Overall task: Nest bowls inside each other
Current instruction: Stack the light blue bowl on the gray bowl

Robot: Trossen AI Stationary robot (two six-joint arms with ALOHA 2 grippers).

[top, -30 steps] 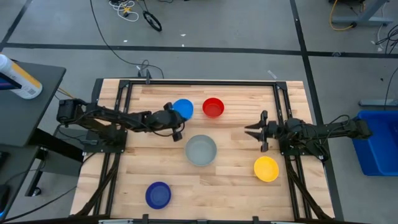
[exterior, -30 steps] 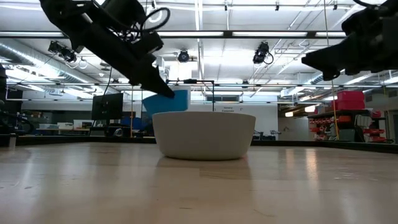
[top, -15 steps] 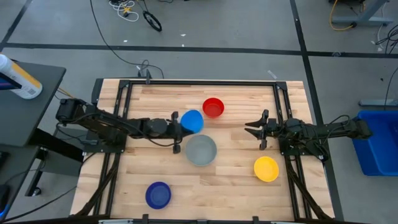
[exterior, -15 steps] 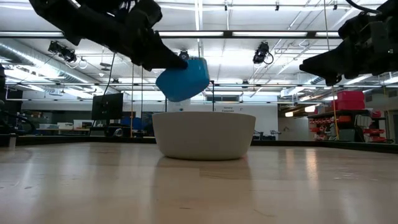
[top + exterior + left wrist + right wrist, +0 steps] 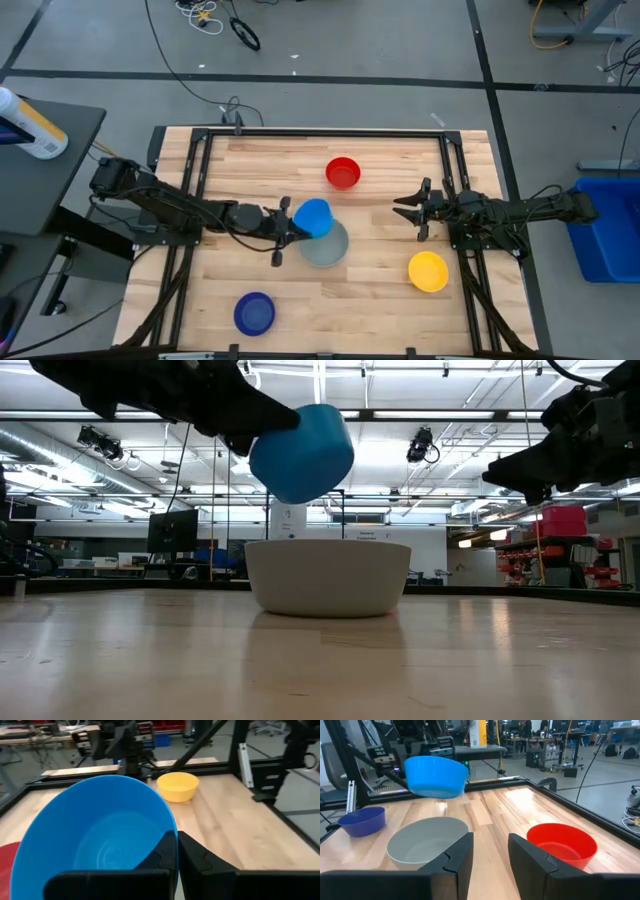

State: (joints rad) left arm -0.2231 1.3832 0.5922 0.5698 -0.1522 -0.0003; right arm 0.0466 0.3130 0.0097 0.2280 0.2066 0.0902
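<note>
The light blue bowl, now tilted over the grey bowl's rim, will be released by my left gripper inside the grey bowl (image 5: 325, 241), nested down on its base.
The light blue bowl (image 5: 313, 216) hangs tilted over the far-left rim of the grey bowl (image 5: 326, 246), with my left gripper (image 5: 291, 224) shut on it. The grey bowl (image 5: 328, 575) stands on its base mid-table. The red bowl (image 5: 342, 172) sits toward the far side, the yellow bowl (image 5: 428, 271) at the near right, and the dark blue bowl (image 5: 254, 313) at the near left. My right gripper (image 5: 400, 209) hovers open at the right, holding nothing. My left gripper holds the light blue bowl by its rim (image 5: 175, 836). One finger (image 5: 164, 854) is inside the bowl and the other finger (image 5: 200, 862) is outside against the wall. The fingers reach in from the table's left, nearly level. The bowl (image 5: 300, 452) is lifted clear and tilted above the grey bowl.
Black frame rails (image 5: 200, 140) run along the table's left, right and far sides. Bare wood lies between the grey bowl and my right gripper (image 5: 490, 851). A blue bin (image 5: 605, 225) stands off the table at the right.
My left gripper has swung toward the table's near edge and a little right, rising. It has carried the light blue bowl from beside the red bowl to above the grey bowl's rim. The bowl has tipped further on the way. My right gripper's fingers have spread slightly.
</note>
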